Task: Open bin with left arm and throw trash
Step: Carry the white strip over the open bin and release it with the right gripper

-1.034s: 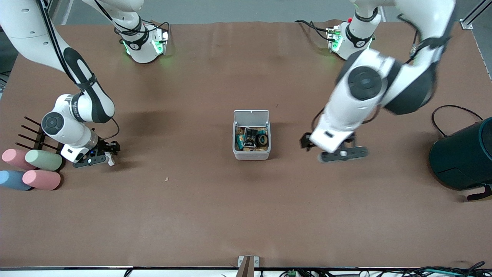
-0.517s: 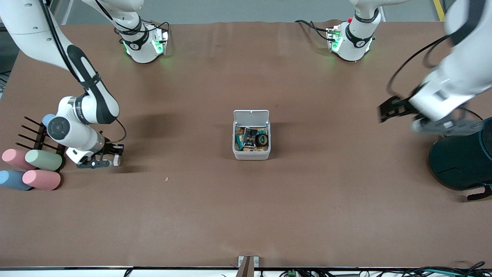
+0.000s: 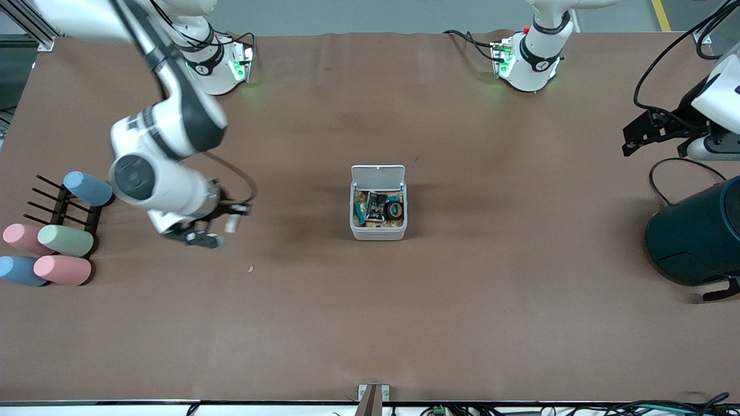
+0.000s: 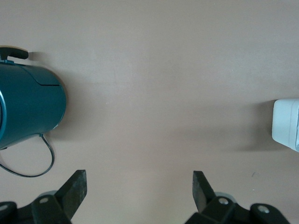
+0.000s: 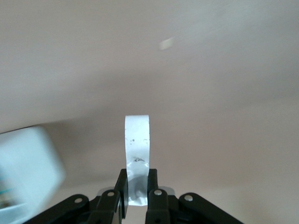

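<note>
The small white scrap will drop from my right gripper onto the black snack wrapper [image 3: 376, 201] inside the open white bin. The scrap is held above the table now.
The white bin [image 3: 377, 231] stands mid-table with its lid [image 3: 378, 174] open and upright. A black snack wrapper [image 3: 376, 207] and a black tape ring [image 3: 395, 208] lie inside it. My right gripper [image 3: 226, 219] is shut on the small white scrap [image 3: 233, 224] and holds it above the table, between the rack and the bin. The right wrist view shows the scrap [image 5: 137, 149] pinched between the fingers of the right gripper [image 5: 137, 175], with the bin [image 5: 28, 172] blurred at the edge. My left gripper [image 3: 714, 149] is open and empty [image 4: 139, 175] over the left arm's end of the table.
A large dark teal cylinder [image 3: 694, 237] with a black cable lies at the left arm's end; it also shows in the left wrist view [image 4: 28, 105]. Pastel cylinders [image 3: 58, 254] and a black rack [image 3: 58, 205] sit at the right arm's end. A tiny crumb [image 3: 250, 268] lies on the table.
My left arm swung away from beside the bin to the left arm's end of the table. My right gripper rose from beside the rack and moved toward the bin with the scrap.
</note>
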